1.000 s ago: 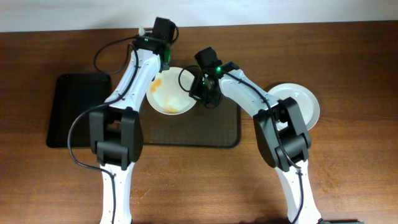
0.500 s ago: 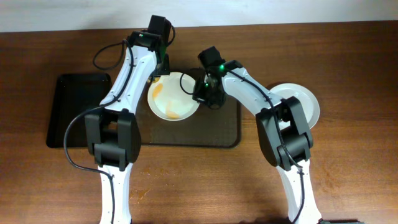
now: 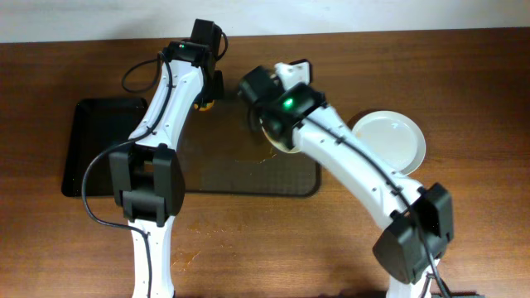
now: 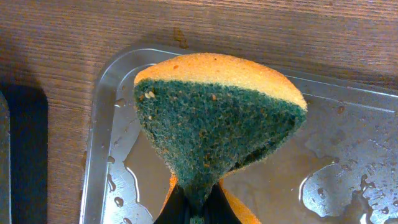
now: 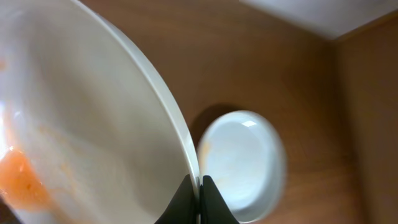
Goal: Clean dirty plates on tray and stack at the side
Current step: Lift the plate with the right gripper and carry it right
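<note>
The robot's right gripper will let go of the white plate, now held tilted in the air, on top of the clean pale plates (image 3: pixel 378 142) (image 5: pixel 239 165) beside the large tray.
My right gripper (image 5: pixel 199 188) is shut on the rim of a white plate (image 5: pixel 93 118) with orange sauce streaks and holds it tilted in the air. In the overhead view this plate is mostly hidden under my raised right arm. My left gripper (image 4: pixel 193 213) is shut on an orange sponge with a green scouring face (image 4: pixel 217 118). It is over the wet far-left corner of the tray (image 4: pixel 99 130). The sponge (image 3: pixel 204 104) and the tray (image 3: pixel 248 174) also show in the overhead view. A clean pale plate lies on the table to the right, also in the right wrist view (image 5: pixel 244 163).
A smaller black tray (image 3: pixel 101 149) lies on the wooden table left of the large tray. Water drops and puddles lie on the tray floor (image 4: pixel 336 180). The table's far edge meets a white wall.
My right arm has lifted the streaked plate off the tray and swung it up and over. My left gripper with the sponge has drawn back toward the tray's far-left corner.
</note>
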Tool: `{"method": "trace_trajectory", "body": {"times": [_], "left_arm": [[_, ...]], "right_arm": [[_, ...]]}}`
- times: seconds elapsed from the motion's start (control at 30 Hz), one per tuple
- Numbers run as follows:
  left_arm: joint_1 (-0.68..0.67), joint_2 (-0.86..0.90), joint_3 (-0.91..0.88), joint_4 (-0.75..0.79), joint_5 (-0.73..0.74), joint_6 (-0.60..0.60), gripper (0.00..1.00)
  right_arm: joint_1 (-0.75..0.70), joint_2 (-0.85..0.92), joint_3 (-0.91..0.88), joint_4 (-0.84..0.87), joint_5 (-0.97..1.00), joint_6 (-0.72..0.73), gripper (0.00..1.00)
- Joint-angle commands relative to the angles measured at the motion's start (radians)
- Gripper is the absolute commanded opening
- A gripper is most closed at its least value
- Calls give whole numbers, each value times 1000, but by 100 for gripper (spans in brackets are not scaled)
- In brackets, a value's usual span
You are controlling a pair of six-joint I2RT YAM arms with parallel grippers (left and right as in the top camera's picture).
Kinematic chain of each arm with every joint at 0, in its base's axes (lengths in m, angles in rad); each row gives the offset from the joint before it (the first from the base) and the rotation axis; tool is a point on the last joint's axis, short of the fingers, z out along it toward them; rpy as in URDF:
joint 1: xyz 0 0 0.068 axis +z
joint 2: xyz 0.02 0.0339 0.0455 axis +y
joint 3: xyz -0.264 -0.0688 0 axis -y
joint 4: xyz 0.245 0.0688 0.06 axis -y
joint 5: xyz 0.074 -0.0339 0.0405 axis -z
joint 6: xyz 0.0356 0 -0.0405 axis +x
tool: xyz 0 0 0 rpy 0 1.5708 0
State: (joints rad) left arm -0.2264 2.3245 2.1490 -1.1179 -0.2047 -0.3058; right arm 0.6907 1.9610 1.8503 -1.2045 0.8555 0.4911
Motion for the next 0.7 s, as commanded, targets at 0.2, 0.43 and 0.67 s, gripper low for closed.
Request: {"method": "trace_trajectory", "body": {"times": [0.2, 0.43, 0.67], "left_arm": [[7, -33, 9, -1, 8, 15, 1], [7, -33, 9, -2, 8, 15, 1], [7, -33, 9, -1, 27, 16, 1]], "right_arm": [[140, -34, 7, -55, 496, 102, 4], [134, -34, 7, -68, 438, 199, 4], [-109, -34, 7, -58, -311, 146, 4]]}}
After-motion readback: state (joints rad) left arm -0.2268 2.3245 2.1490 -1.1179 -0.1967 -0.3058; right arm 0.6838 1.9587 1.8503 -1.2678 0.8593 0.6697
